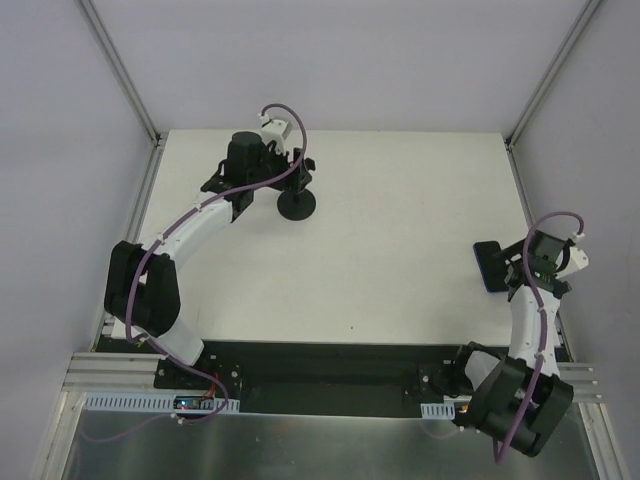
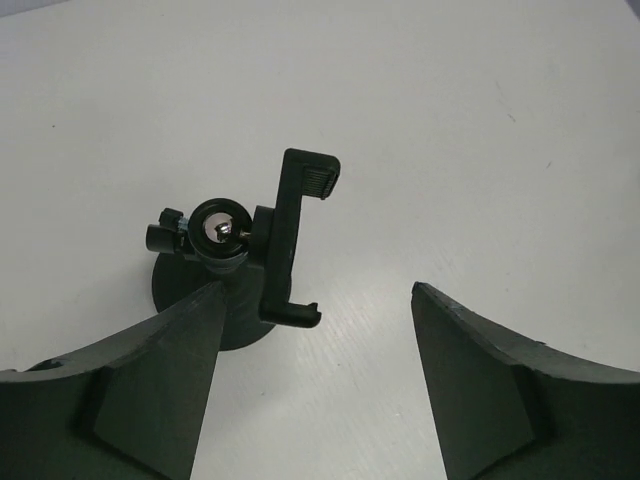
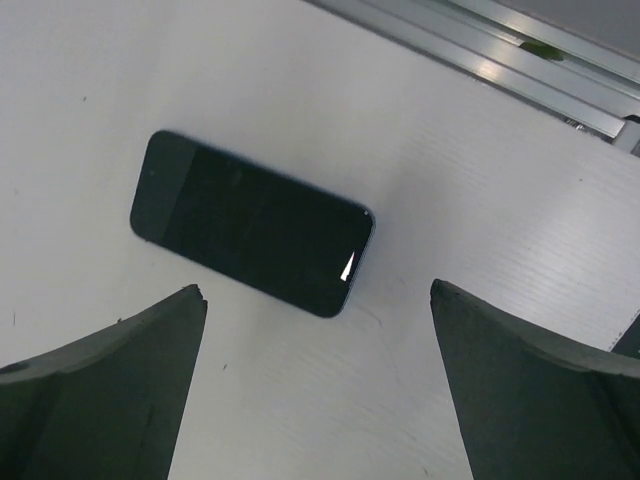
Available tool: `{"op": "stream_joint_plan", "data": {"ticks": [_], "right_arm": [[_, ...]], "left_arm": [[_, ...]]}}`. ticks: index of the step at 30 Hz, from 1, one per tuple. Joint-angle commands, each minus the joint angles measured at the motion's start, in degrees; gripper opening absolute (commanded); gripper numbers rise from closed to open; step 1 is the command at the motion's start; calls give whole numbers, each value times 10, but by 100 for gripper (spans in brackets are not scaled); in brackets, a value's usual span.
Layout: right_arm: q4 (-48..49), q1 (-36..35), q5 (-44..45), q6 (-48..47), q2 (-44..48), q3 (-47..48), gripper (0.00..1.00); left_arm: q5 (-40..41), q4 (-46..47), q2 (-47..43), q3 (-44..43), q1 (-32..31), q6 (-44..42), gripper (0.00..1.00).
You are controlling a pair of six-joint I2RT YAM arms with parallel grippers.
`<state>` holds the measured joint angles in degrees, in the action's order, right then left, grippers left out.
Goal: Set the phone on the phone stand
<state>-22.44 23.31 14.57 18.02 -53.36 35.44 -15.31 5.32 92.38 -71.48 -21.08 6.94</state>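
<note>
My right gripper is to go next to the middle of the phone, and close there across the phone's long sides.
The phone (image 3: 250, 222) is a flat black slab lying face up on the white table, at the right edge in the top view (image 1: 488, 263). My right gripper (image 3: 315, 290) is open and empty just short of the phone's near corner, above the table; in the top view (image 1: 512, 272) it hangs beside the phone. The phone stand (image 2: 290, 240) stands upright with its clamp cradle beside the ball joint and its disc base (image 1: 298, 206) on the table at the back. My left gripper (image 2: 318, 290) is open and empty, its left finger (image 2: 160, 380) over the base.
The white table (image 1: 400, 240) is boxed in by grey walls with aluminium frame posts (image 1: 125, 70) at the corners. A metal rail (image 3: 520, 55) runs along the table's right edge close to the phone. Both arm bases sit at the near edge.
</note>
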Motion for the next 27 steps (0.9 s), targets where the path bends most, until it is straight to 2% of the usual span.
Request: {"op": "stream_joint_plan", "data": {"ticks": [1,6,15,21,27], "right_arm": [[111,53,-9,21,-73,3,96],[150,130,-64,39,-137,2,96],[201,133,-107,24,-203,2,96],[216,121,-168,20,-256,17,96],[204,39,-173,21,-256,20,96]], "left_arm": [[-31,20,-40,-6,-4,-1,81],[-43,21,-53,-6,-4,-8,83],[-41,42,-62,20,15,-32,83],[-47,87,-92,63,42,-4,83],[-52,108,-106,85,50,4,84]]}}
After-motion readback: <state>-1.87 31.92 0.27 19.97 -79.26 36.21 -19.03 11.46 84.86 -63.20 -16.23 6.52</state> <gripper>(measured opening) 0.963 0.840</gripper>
